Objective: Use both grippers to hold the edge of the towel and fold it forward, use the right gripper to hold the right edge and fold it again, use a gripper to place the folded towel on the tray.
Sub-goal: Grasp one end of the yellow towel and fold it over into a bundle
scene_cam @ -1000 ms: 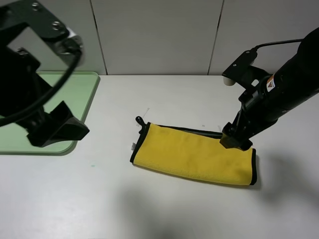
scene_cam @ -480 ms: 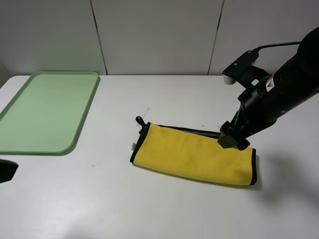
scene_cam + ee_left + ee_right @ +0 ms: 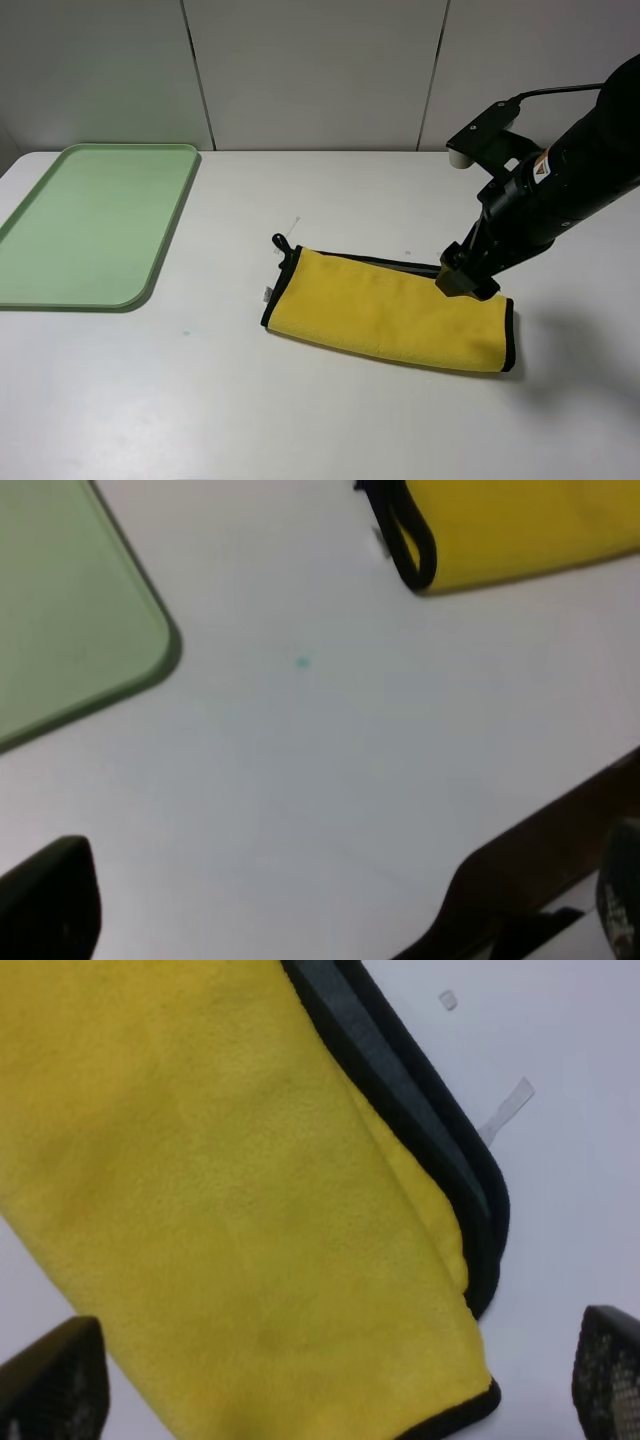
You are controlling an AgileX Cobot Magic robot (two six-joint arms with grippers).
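Observation:
Next, my right gripper moves to the middle of the short black edge [image 3: 507, 336] of the yellow towel, opposite the towel's loop, and closes there.
The yellow towel [image 3: 385, 310] lies folded once into a long strip at the table's middle, with its black loop [image 3: 281, 243] at the left end and its right edge [image 3: 510, 335] at the right. My right gripper [image 3: 466, 280] hovers over the towel's far right part, open and empty. The right wrist view shows the towel [image 3: 230, 1190], its black hem [image 3: 420, 1110] and my right gripper's [image 3: 330, 1380] fingertips wide apart. The left arm is out of the exterior view. Its wrist view shows the towel's loop end [image 3: 410, 545], the tray corner [image 3: 70, 610] and my left gripper [image 3: 330, 905] open.
The pale green tray [image 3: 130, 148] lies at the far left, well apart from the towel. A small white label [image 3: 505, 1110] sticks out by the hem. The table's front edge [image 3: 540, 850] shows in the left wrist view. The white table [image 3: 330, 190] runs back to a wall.
The left arm, which loomed over the tray a second ago, has pulled out of the exterior view at the left. The right gripper and the towel have hardly moved.

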